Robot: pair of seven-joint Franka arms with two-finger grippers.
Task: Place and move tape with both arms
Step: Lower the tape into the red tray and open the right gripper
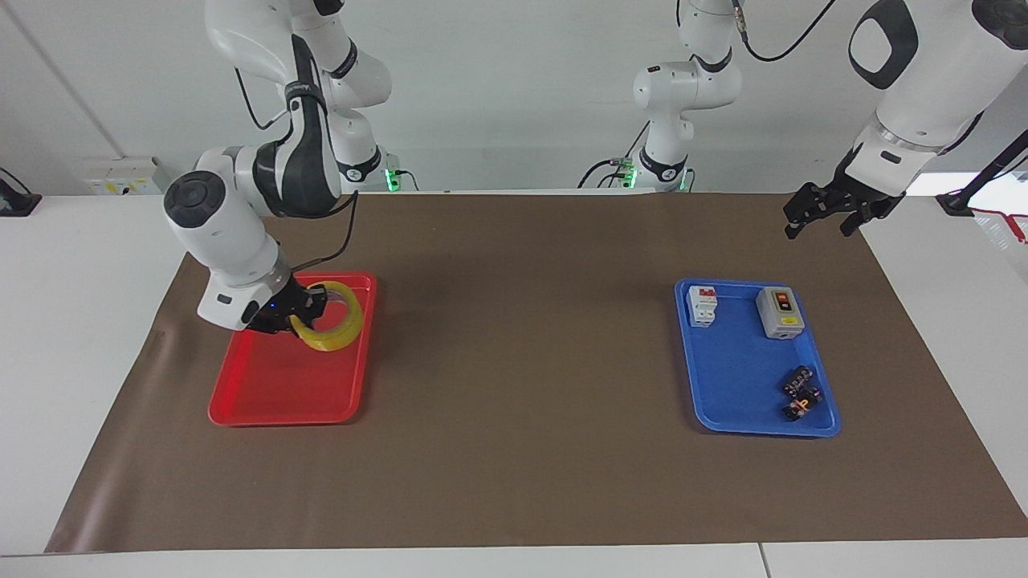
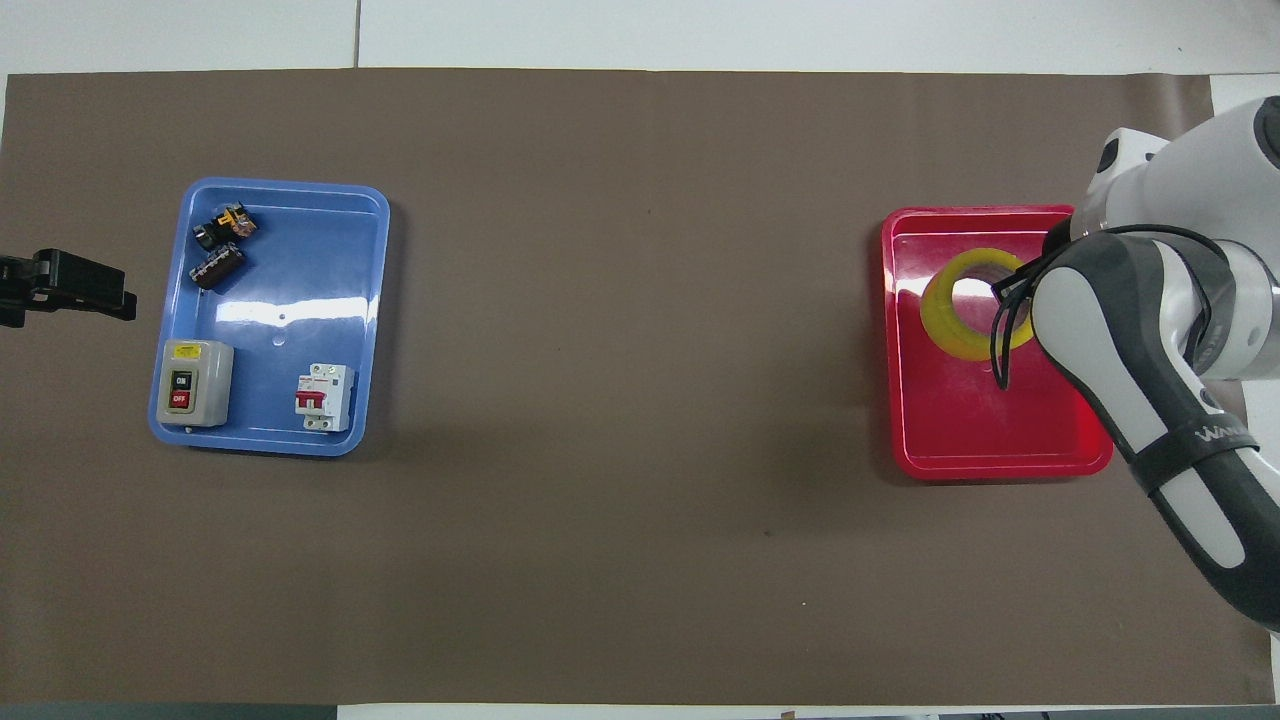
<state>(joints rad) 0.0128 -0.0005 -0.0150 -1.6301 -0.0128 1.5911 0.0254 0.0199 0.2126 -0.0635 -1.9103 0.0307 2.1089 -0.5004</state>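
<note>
Next, my right gripper should lower the yellow tape, which will set it down on the middle of the red tray's bottom [image 2: 987, 344].
The yellow tape [image 1: 331, 331] is a translucent roll with a pale core. It hangs tilted in my right gripper [image 1: 303, 311], which is shut on its rim, low over the red tray [image 1: 281, 389]. In the overhead view the tape [image 2: 950, 320] shows over the red tray [image 2: 1000, 430], and the right arm hides part of it. My left gripper [image 1: 821, 215] is open and empty. It waits in the air over the mat's edge at the left arm's end and also shows in the overhead view [image 2: 62, 290].
A blue tray [image 1: 739, 377] toward the left arm's end holds a grey switch box [image 1: 780, 312], a white breaker [image 1: 701, 306] and two small dark parts [image 1: 801, 392]. A brown mat [image 1: 522, 449] covers the table.
</note>
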